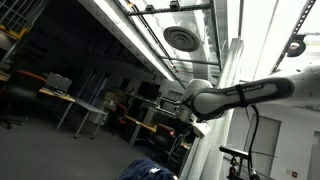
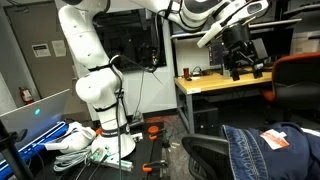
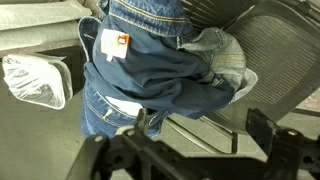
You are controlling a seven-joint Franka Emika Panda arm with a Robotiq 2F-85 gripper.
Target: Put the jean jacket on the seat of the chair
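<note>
Next, my gripper should go to the jean jacket's smooth dark lining (image 1: 153, 169) (image 3: 156, 92) near the orange label and close there, between the lighter denim parts.
The jean jacket (image 3: 160, 70) is dark blue denim with an orange label. It lies bunched over the black mesh chair (image 3: 275, 40), with one part hanging down past the chair's edge. In an exterior view the jacket (image 2: 265, 150) rests on the chair (image 2: 205, 155) at the bottom right. It also shows as a blue heap in an exterior view (image 1: 150, 170). My gripper (image 3: 185, 150) is open and empty, well above the jacket and apart from it. In an exterior view the gripper (image 2: 240, 55) hangs high over the desk area.
A wooden-topped desk (image 2: 215, 82) with equipment stands behind the chair, with an orange chair (image 2: 295, 75) beside it. White clutter (image 2: 70, 140) lies by the robot base. A white plastic bag (image 3: 35, 80) sits on the floor left of the jacket.
</note>
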